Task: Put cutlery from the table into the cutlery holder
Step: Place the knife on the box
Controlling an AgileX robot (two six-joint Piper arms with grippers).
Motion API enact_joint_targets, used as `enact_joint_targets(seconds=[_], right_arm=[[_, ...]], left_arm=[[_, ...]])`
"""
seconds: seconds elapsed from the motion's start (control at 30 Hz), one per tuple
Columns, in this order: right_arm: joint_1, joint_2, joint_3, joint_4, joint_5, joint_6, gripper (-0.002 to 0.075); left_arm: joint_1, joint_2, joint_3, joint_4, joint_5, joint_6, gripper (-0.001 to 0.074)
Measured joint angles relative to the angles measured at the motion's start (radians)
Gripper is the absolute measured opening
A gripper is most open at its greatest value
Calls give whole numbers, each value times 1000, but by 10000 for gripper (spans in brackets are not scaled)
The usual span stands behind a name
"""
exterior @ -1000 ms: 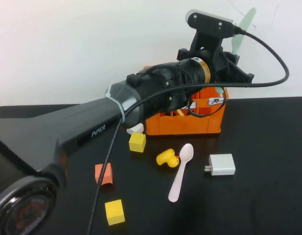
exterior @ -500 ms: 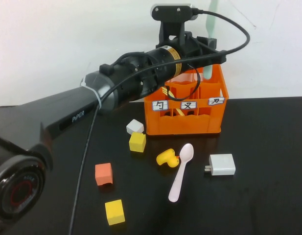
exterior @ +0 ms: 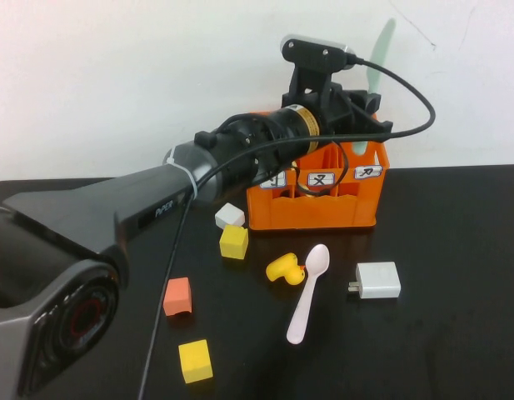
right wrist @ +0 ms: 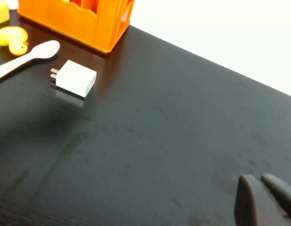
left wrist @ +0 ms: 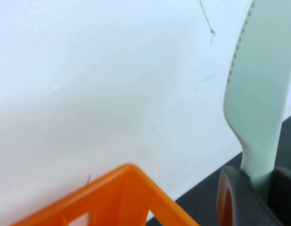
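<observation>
My left gripper is to let go of the pale mint-green knife in the orange cutlery holder's end compartment [exterior: 371,172] nearest the white charger.
My left gripper [exterior: 369,107] is above the back right of the orange cutlery holder [exterior: 315,208]. It is shut on the handle of the pale mint-green knife [exterior: 377,54], whose blade points up, tilted right. The left wrist view shows the knife [left wrist: 258,94] clamped in the gripper [left wrist: 261,186] beyond the holder's rim [left wrist: 121,188]. The pinkish-white spoon [exterior: 308,292] lies on the black table [exterior: 456,333] in front of the holder. The yellow fork is hidden. My right gripper [right wrist: 259,190] hovers shut and empty over bare table, right of the holder [right wrist: 84,19] and spoon [right wrist: 27,59].
A yellow duck toy [exterior: 283,268] lies beside the spoon's bowl and a white charger [exterior: 377,280] to its right. A white cube [exterior: 229,215], a yellow cube [exterior: 234,242], an orange cube [exterior: 177,296] and another yellow cube [exterior: 195,360] lie to the left.
My left gripper, still holding the knife, swung left and raised the knife upright, then moved back right; the knife now tilts right above the holder. Nothing on the table moved.
</observation>
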Motion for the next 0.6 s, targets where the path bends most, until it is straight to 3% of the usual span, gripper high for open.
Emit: enact_joint_targets(seconds=[0.6], right_arm=[[0,0,0,22,0,2,-2]], left_arm=[[0,22,-34,42,-44,11,97]])
